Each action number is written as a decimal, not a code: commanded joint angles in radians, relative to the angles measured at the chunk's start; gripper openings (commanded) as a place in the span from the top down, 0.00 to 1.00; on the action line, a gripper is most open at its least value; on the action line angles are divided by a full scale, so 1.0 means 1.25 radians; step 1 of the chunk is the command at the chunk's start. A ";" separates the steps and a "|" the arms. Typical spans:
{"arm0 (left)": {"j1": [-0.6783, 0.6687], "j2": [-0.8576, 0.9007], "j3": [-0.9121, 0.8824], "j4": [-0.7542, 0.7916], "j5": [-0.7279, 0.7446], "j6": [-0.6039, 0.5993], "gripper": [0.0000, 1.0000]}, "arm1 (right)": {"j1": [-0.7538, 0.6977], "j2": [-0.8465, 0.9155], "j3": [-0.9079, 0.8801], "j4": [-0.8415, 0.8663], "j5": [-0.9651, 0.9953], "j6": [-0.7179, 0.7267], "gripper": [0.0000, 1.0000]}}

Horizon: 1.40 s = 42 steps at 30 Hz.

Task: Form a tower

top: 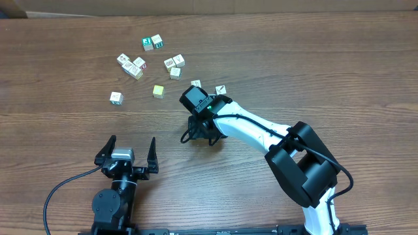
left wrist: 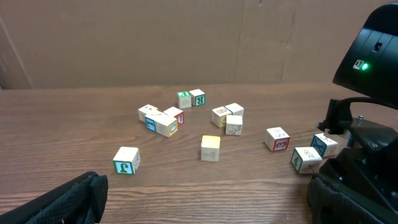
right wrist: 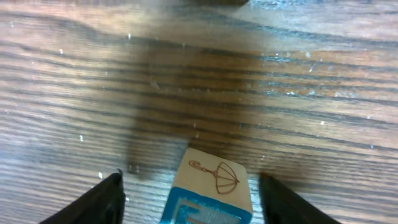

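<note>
My right gripper should take the umbrella cube by its sides (right wrist: pixel 246 193), squared to the fingers, before stacking it, because the cube stands crooked between its open fingers.
A pale wooden cube (right wrist: pixel 214 177) with an umbrella drawing on top and a blue face stands on the wood between the fingers of my right gripper (right wrist: pixel 189 186). That gripper is open, with a gap on each side of the cube. Seen from overhead, the right gripper (top: pixel 199 137) points down at mid-table and hides this cube. My left gripper (top: pixel 127 149) rests open near the front edge, holding nothing. No tower shows in any view; every cube I see lies singly.
Several loose picture cubes (top: pixel 138 65) are scattered at the back left, with a plain yellow-green cube (top: pixel 158 91) among them. Two cubes (left wrist: pixel 306 159) (left wrist: pixel 323 144) sit close to the right arm (top: pixel 248 124). A cardboard wall (left wrist: pixel 155 37) backs the table.
</note>
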<state>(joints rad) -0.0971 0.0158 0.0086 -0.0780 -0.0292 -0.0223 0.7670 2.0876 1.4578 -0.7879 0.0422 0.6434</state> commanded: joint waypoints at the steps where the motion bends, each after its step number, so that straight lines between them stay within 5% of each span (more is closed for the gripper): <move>1: 0.005 -0.009 -0.003 0.002 0.009 0.013 0.00 | -0.003 0.002 -0.004 0.008 0.015 0.021 0.43; 7: 0.005 -0.009 -0.003 0.002 0.009 0.013 0.01 | -0.003 0.002 -0.004 0.005 0.037 0.023 0.66; 12: 0.005 -0.009 -0.003 0.002 0.009 0.013 0.00 | -0.003 0.002 -0.004 0.001 0.035 -0.028 0.67; 15: 0.005 -0.009 -0.003 0.002 0.009 0.013 0.00 | -0.003 0.002 -0.004 0.002 0.035 -0.034 0.42; 20: 0.005 -0.009 -0.003 0.002 0.009 0.013 0.00 | -0.003 0.002 -0.004 0.002 0.034 -0.034 0.26; 22: 0.005 -0.009 -0.003 0.002 0.009 0.013 0.00 | -0.003 0.002 -0.004 0.012 0.034 -0.034 0.00; 26: 0.005 -0.009 -0.003 0.002 0.009 0.013 0.01 | -0.003 0.002 -0.004 0.013 0.034 -0.034 0.00; 27: 0.005 -0.009 -0.003 0.002 0.009 0.013 0.01 | -0.003 0.002 -0.004 0.012 0.034 -0.034 0.01; 31: 0.005 -0.009 -0.003 0.002 0.009 0.013 0.00 | -0.003 0.002 -0.004 0.007 0.034 -0.034 0.37; 37: 0.005 -0.009 -0.003 0.002 0.009 0.013 0.00 | -0.003 0.002 -0.004 0.007 0.034 -0.034 0.51; 42: 0.005 -0.009 -0.003 0.002 0.009 0.013 0.00 | -0.003 0.002 -0.004 0.007 0.034 -0.034 0.74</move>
<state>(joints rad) -0.0971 0.0158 0.0086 -0.0780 -0.0292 -0.0223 0.7666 2.0880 1.4578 -0.7826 0.0784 0.5983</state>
